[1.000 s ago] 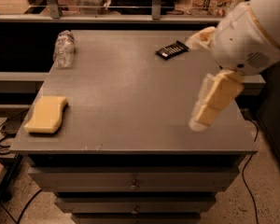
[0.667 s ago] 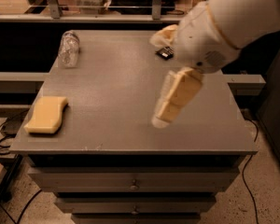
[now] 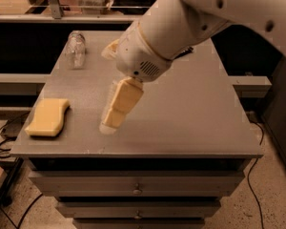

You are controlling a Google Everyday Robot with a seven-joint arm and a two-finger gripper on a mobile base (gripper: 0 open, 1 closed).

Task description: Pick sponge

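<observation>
The middle of the pale yellow sponge (image 3: 48,115) near the front corner of the grey table is the next spot my gripper should go to and close on.
The sponge (image 3: 48,117) is a pale yellow foam block with wavy sides. It lies flat near the front left corner of the grey table (image 3: 190,109). My gripper (image 3: 110,124) hangs from the white arm over the table's front middle, its yellowish blocky fingers (image 3: 124,101) pointing down and to the left. It is to the right of the sponge, apart from it, and holds nothing that I can see.
A clear plastic bottle (image 3: 76,49) lies on its side at the back left of the table. The white arm covers the back middle. Drawers (image 3: 138,187) sit under the tabletop. Cables lie on the floor at the left.
My arm and gripper have swung left across the table, from its right side to its front middle, closer to the sponge. The sponge has not moved, but the bottle has rolled a little to the right.
</observation>
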